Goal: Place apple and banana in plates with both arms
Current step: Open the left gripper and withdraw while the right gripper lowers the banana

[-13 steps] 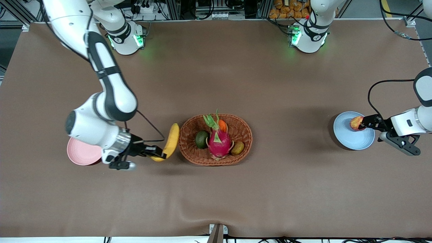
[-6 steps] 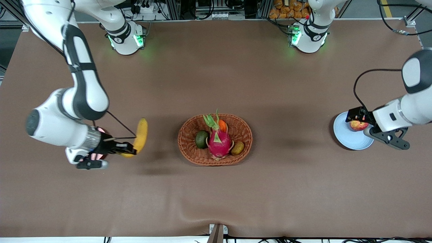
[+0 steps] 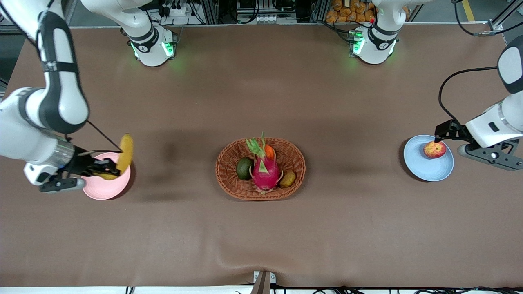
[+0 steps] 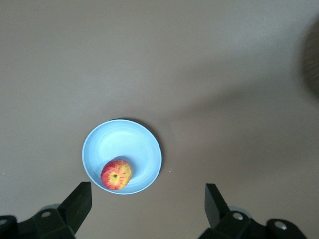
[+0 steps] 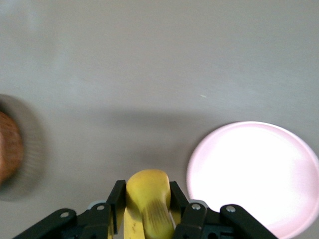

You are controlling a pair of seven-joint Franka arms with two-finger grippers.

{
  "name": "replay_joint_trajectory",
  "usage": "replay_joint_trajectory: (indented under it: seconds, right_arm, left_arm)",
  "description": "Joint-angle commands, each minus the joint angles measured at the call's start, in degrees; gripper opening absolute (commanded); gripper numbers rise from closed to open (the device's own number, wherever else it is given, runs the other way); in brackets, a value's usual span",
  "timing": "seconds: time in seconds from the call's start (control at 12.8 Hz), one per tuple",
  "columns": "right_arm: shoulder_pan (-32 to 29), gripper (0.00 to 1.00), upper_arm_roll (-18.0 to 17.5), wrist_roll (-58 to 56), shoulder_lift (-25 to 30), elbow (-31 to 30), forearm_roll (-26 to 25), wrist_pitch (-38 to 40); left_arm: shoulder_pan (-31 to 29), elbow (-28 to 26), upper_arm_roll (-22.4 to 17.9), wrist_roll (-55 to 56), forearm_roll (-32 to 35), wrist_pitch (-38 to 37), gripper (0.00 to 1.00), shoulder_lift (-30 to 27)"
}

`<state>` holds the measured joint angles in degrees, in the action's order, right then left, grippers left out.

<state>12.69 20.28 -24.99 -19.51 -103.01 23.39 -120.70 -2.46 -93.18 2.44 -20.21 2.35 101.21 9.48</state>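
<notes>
My right gripper should set the yellow banana down and let go of it across the middle of the pale pink plate (image 3: 106, 174) (image 5: 242, 187).
The red and yellow apple (image 3: 434, 149) lies in the light blue plate (image 3: 421, 167) at the left arm's end of the table; both also show in the left wrist view, apple (image 4: 116, 174) on plate (image 4: 129, 144). My left gripper (image 3: 442, 138) is open and empty, high above the plate. My right gripper (image 3: 109, 170) is shut on the yellow banana (image 3: 124, 154) and holds it over the pale pink plate (image 3: 102, 190). The right wrist view shows the banana (image 5: 147, 204) between the fingers and the pink plate (image 5: 259, 174) below.
An oval wicker basket (image 3: 229, 179) sits mid-table with a dragon fruit (image 3: 264, 171), a green avocado (image 3: 244, 168), a kiwi-like fruit (image 3: 288, 179) and a small orange fruit (image 3: 269, 152).
My right gripper carried the banana from beside the basket to over the pink plate. My left gripper let go of the apple on the blue plate and pulled back from it.
</notes>
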Motion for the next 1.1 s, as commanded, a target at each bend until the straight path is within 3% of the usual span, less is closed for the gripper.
replay_joint_trajectory:
  seconds: [0.0, 0.16, 0.55, 0.71, 0.78, 0.94, 1.02]
  right_arm:
    - [-4.9, 0.01, -0.5, -7.9, -2.1, -0.6, -1.3, -1.1]
    - [-6.0, 0.01, -0.6, -8.7, -4.7, -0.2, -4.4, -4.4]
    - [-5.9, 0.04, -0.9, -8.5, -10.5, 0.0, -5.1, -12.0]
    - [-5.6, 0.13, -0.9, -8.5, -12.1, -0.1, -4.8, -14.7]
    - [-5.6, 0.35, -0.9, -8.5, -12.0, 0.0, -4.8, -14.7]
    - [-5.6, 1.0, -0.9, -8.2, -12.0, 0.5, -4.8, -14.3]
    - [-5.5, 1.0, -0.9, -8.1, -11.8, 0.7, -4.8, -14.2]
  left_arm:
    - [3.0, 0.1, -2.8, 2.8, -1.3, -4.2, 1.0, -3.7]
    - [3.2, -0.5, -2.6, 12.8, -1.6, -7.1, 1.0, -6.8]
    - [3.2, -1.7, -3.3, 14.2, -1.7, -15.8, 1.0, -14.7]
    - [3.2, -1.0, -4.2, 13.7, -1.7, -16.3, 1.0, -16.0]
    - [3.2, -1.1, -5.2, 13.5, -1.7, -16.6, 1.0, -16.5]
    - [4.1, -0.8, -5.7, 14.8, -1.6, -15.7, 1.0, -15.4]
    - [4.3, -0.2, -5.7, 15.3, -1.6, -14.3, 1.0, -14.7]
